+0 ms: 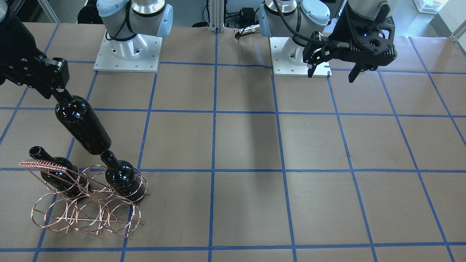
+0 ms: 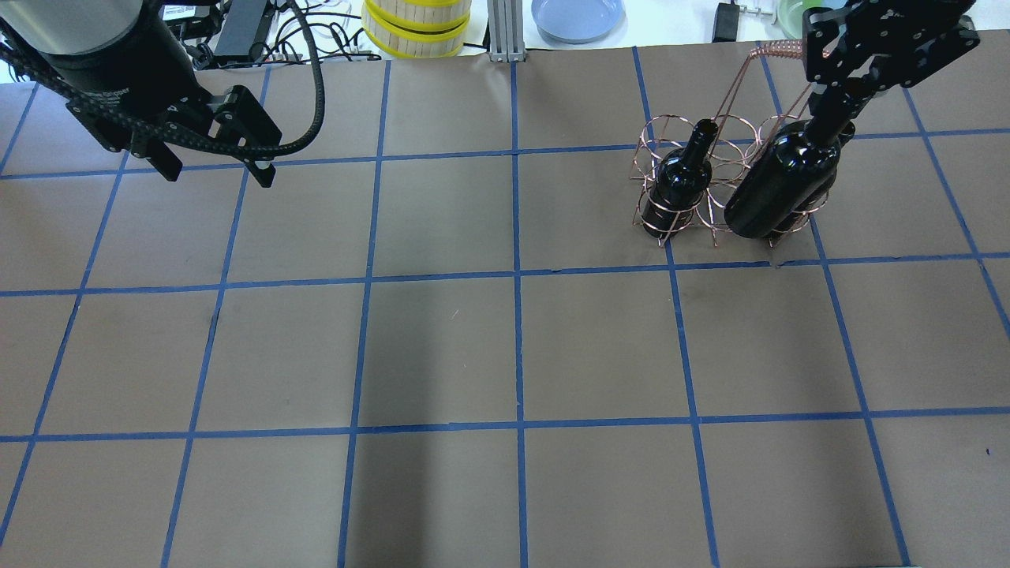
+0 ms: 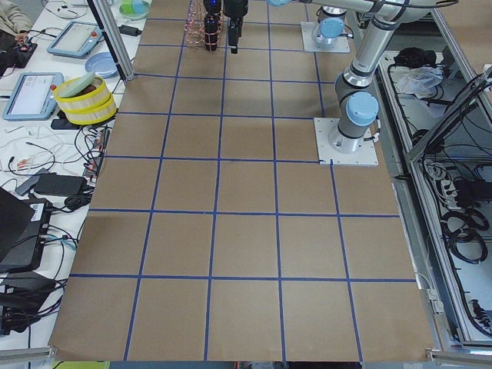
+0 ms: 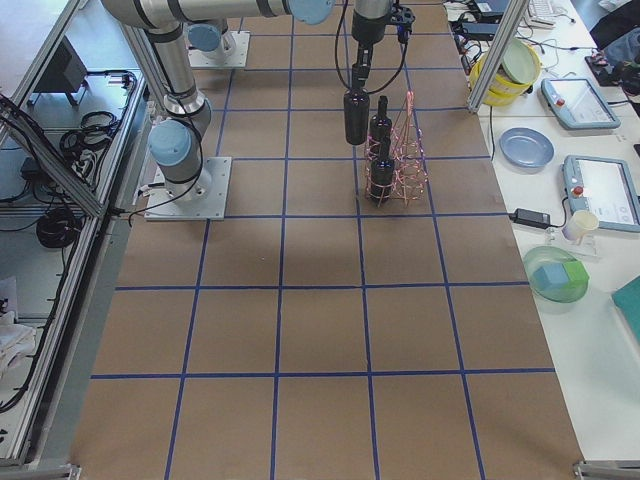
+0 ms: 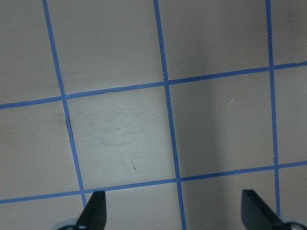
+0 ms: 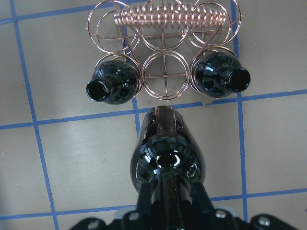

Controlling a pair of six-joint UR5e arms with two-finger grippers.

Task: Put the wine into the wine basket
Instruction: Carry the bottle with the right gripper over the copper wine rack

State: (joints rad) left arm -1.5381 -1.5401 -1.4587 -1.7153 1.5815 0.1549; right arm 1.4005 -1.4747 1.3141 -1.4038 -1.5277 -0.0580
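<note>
My right gripper has the wine bottle to place. Next, I set it down in the empty middle ring (image 1: 101, 191) (image 6: 166, 76) between the two standing bottles.
My right gripper (image 6: 168, 194) is shut on the neck of a near-black wine bottle (image 6: 168, 158) and holds it upright, clear of the table. The bottle hangs on the robot's side of the copper wire wine basket (image 6: 165, 91), in line with its empty middle ring. Two look-alike bottles (image 6: 112, 84) (image 6: 220, 76) stand in the rings on either side. In the front-facing view the held bottle (image 1: 82, 125) hangs from the right gripper (image 1: 54, 80) above the basket (image 1: 87, 214). My left gripper (image 2: 217, 173) is open and empty, far from the basket; it also shows in the front-facing view (image 1: 331, 76).
A coil-wrapped handle (image 6: 170, 19) runs over the basket's far row of empty rings. A yellow-banded stack (image 2: 416, 24) and a blue plate (image 2: 577, 16) lie beyond the table's far edge. The two arm bases (image 1: 127, 54) (image 1: 291, 54) stand on the robot's side.
</note>
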